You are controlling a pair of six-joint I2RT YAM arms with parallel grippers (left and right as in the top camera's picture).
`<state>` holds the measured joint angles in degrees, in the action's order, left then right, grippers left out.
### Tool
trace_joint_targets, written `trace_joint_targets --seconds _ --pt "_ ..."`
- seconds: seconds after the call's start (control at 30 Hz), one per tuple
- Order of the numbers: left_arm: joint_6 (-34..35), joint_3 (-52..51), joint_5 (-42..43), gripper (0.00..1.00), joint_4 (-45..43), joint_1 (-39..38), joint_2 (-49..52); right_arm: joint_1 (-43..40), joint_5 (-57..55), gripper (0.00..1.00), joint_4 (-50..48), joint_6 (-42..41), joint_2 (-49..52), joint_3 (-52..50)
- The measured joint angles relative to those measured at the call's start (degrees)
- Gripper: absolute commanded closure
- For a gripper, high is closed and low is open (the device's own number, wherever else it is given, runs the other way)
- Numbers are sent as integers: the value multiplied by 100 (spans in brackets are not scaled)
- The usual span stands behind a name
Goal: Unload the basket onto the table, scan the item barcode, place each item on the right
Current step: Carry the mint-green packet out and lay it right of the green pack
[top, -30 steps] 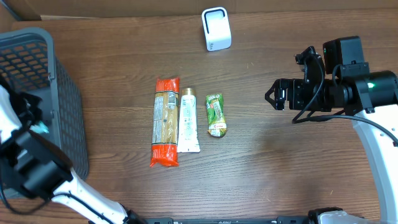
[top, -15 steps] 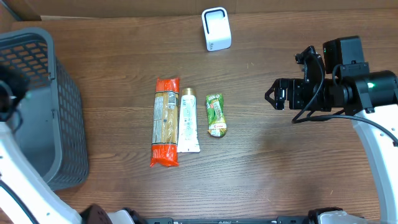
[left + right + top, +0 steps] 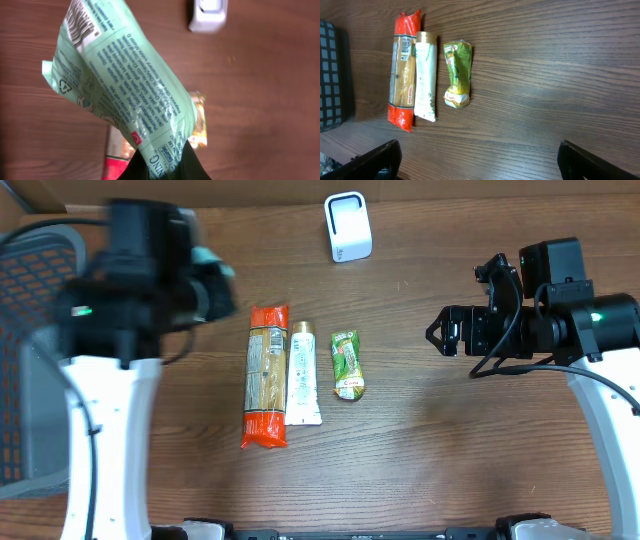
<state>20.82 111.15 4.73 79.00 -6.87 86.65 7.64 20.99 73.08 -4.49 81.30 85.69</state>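
Observation:
Next, my left gripper lets go of the mint-green packet beside the small green packet (image 3: 385, 387) (image 3: 231, 136), on the small green packet's side away from the white tube.
My left gripper (image 3: 216, 288) hangs blurred over the table's left part, just left of the row of lying items. It is shut on the lower end of a mint-green printed packet (image 3: 125, 85). The packet stands up from the black fingers (image 3: 187, 162) in the left wrist view, with a barcode (image 3: 82, 22) at its top end. A small bit of the packet (image 3: 206, 255) shows in the overhead view. The white scanner (image 3: 348, 226) stands at the table's far middle and also shows as the scanner (image 3: 207, 14) beyond the packet. My right gripper (image 3: 441, 335) is open and empty at the right.
A red pasta packet (image 3: 266, 375), a white tube (image 3: 302, 373) and a small green packet (image 3: 347, 364) lie side by side mid-table. A grey basket (image 3: 45, 240) stands at the left edge. Bare wood lies under the right gripper (image 3: 479, 165).
The left arm has swung from the basket at the far left out over the table, toward the items, carrying the mint-green packet. The right arm has not moved.

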Motion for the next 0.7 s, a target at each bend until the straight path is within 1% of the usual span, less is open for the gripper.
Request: trace_joint_targets --seconds 0.07,0.1,0.3,0.4,0.57,0.7 --pt "42 -332 -90 96 -212 -566 50 0 0 0 0 -4 0 0" --pt "96 -667 -146 96 -448 -881 85 0 0 0 -2 -2 0 0" --pt "452 -2011 -243 96 -1346 -1917 507 0 -26 0 -17 2 0 0" --pt "625 -2455 -195 96 -1816 -2337 820 0 -107 0 -20 -2 0 0" --pt "782 -2684 -22 96 -2527 -2968 1303 -127 -195 0 -61 -2 0 0" --pt "817 -2682 37 96 -2968 -3421 1606 -518 -225 0 -59 -48 0 0"
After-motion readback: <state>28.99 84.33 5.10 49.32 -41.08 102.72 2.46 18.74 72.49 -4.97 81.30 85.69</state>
